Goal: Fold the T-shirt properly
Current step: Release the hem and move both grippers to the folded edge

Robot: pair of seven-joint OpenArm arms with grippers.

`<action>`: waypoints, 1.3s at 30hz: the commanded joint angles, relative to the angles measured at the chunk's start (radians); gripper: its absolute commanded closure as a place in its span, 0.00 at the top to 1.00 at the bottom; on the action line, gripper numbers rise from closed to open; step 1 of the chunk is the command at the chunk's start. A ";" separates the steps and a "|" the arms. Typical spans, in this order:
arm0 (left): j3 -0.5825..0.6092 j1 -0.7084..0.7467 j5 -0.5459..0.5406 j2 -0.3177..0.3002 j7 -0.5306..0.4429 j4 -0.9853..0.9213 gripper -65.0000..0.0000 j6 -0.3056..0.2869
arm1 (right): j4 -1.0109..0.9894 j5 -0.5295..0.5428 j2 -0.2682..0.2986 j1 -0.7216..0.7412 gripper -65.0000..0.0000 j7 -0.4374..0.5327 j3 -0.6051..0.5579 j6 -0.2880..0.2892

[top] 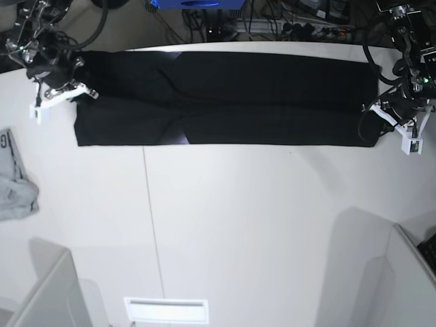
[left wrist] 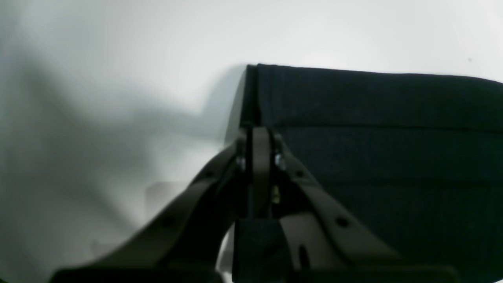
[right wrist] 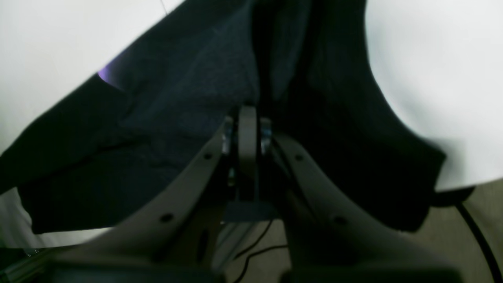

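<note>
The T-shirt reaches the table's edge nearest my base, so next my left gripper regrips its side (top: pixel 368 138) and draws the T-shirt outward with my right gripper before folding.
The T-shirt (top: pixel 225 99) lies as a long black band stretched across the part of the white table (top: pixel 259 218) nearest my base, plain side up. My left gripper (top: pixel 375 110) is at its right end in the base view. In the left wrist view its fingertips (left wrist: pixel 261 131) are shut on the corner of the T-shirt (left wrist: pixel 373 137). My right gripper (top: pixel 83 91) is at the band's left end. Seen from the right wrist, the right gripper (right wrist: pixel 247 112) is shut on bunched folds of the T-shirt (right wrist: pixel 177 118). A sliver of purple print (right wrist: pixel 107 74) peeks from a fold.
A small light grey garment (top: pixel 13 184) lies at the table's left edge in the base view. Grey box-like shapes stand at the two corners farthest from my base. Cables and gear (top: pixel 286 20) crowd the area beside the table on my base's side. A white slot (top: pixel 167 310) sits at the edge farthest from my base.
</note>
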 commanded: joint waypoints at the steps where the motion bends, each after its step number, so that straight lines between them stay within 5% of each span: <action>1: -0.010 -0.005 0.002 -0.021 -0.016 0.013 0.00 0.004 | 0.018 0.011 0.009 -0.003 0.00 0.013 0.005 0.006; 16: -0.012 0.000 0.004 -0.020 -0.014 0.015 0.00 0.004 | 0.013 0.008 0.012 -0.008 0.00 0.013 0.005 0.002; 17: -0.012 0.006 0.004 -0.020 -0.016 0.015 0.05 0.004 | 0.013 0.008 0.012 -0.008 0.00 0.013 0.005 0.002; 22: -0.013 0.010 0.004 -0.020 -0.016 0.015 0.43 0.004 | 0.013 0.008 0.010 -0.008 0.36 0.013 0.077 0.002; 25: -0.062 0.012 -0.002 -0.015 -0.016 0.018 0.65 0.004 | 0.013 0.008 0.012 -0.008 0.38 0.005 0.136 0.002; 28: -0.144 0.012 -0.005 -0.010 -0.014 0.059 0.74 0.004 | 0.015 0.011 0.012 -0.008 0.38 0.005 0.157 0.006; 32: -0.199 0.010 -0.025 0.048 -0.013 0.127 0.60 0.003 | 0.019 0.017 0.010 0.000 0.35 0.017 0.111 0.054; 35: -0.213 0.009 -0.056 0.094 -0.016 0.093 0.25 0.003 | 0.013 0.010 0.012 0.003 0.07 0.068 0.027 0.163; 37: -0.210 0.009 -0.051 0.123 -0.016 0.075 0.00 0.003 | -0.004 0.008 0.012 0.018 0.00 0.086 -0.015 0.181; 39: -0.210 0.009 -0.051 0.152 -0.016 0.056 0.00 0.003 | -0.027 0.007 0.012 0.029 0.00 0.093 -0.038 0.181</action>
